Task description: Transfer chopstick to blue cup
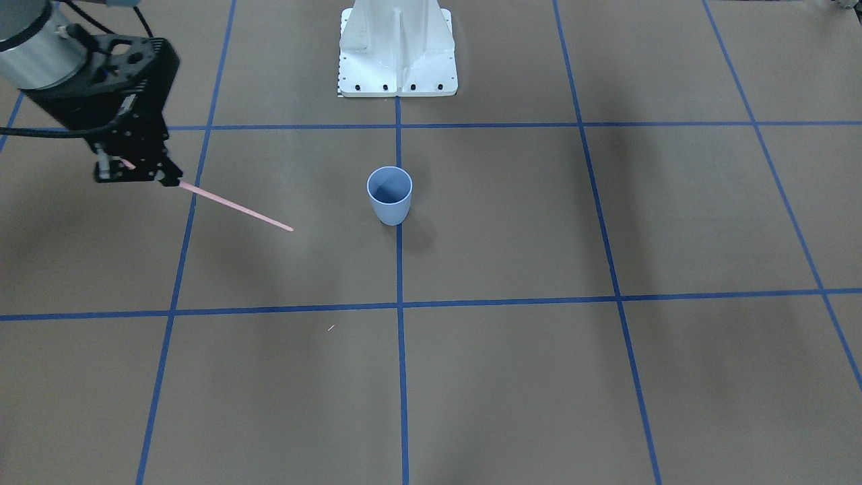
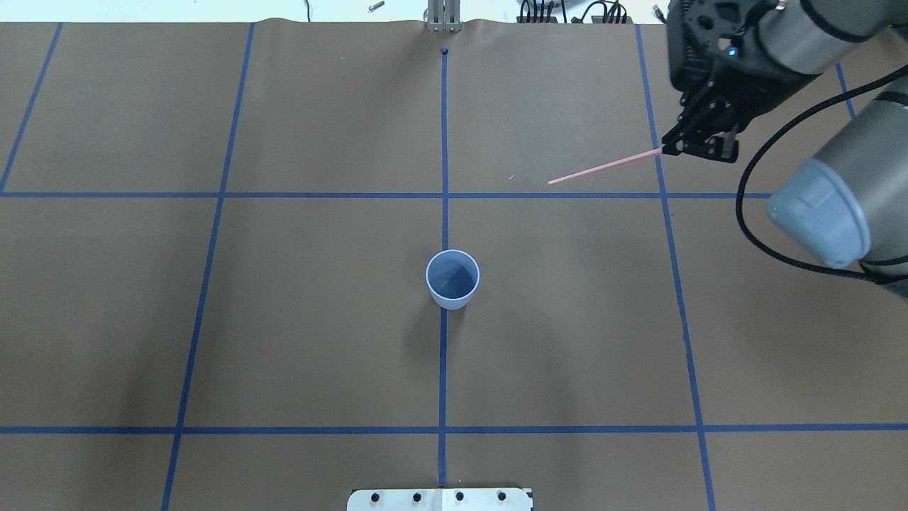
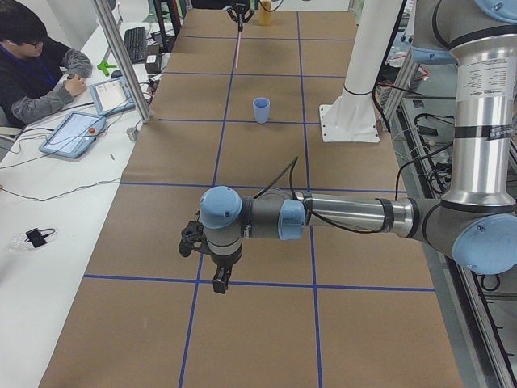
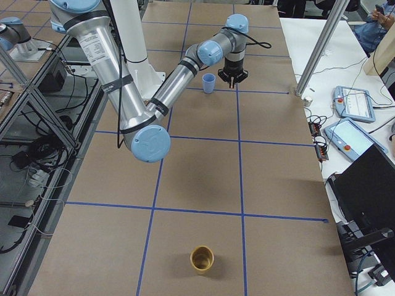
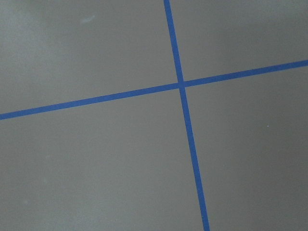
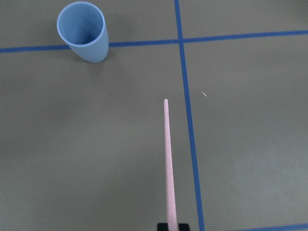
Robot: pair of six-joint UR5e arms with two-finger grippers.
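Observation:
Next, I let go of the pale pink chopstick with my right gripper inside the blue cup (image 1: 388, 197) (image 6: 83, 26), so it is left leaning on the cup's rim. The chopstick is still held above the table.
The blue cup (image 1: 389, 195) stands upright on the table's centre tape line, and also shows in the overhead view (image 2: 452, 278) and the right wrist view (image 6: 83, 32). My right gripper (image 2: 699, 147) (image 1: 138, 176) is shut on one end of the pale pink chopstick (image 2: 603, 167) (image 1: 236, 207) (image 6: 169, 163). It holds the stick above the table, its free tip pointing toward the cup but well short of it. My left gripper (image 3: 220, 279) hangs over the table far from the cup. I cannot tell whether it is open or shut. The left wrist view shows only tape lines.
A yellow-brown cup (image 4: 202, 259) stands near the table's right end. The white robot base (image 1: 397, 54) sits at the robot's edge of the table. An operator (image 3: 32, 65) with tablets sits beside the table. A metal post (image 3: 121, 56) stands at that side.

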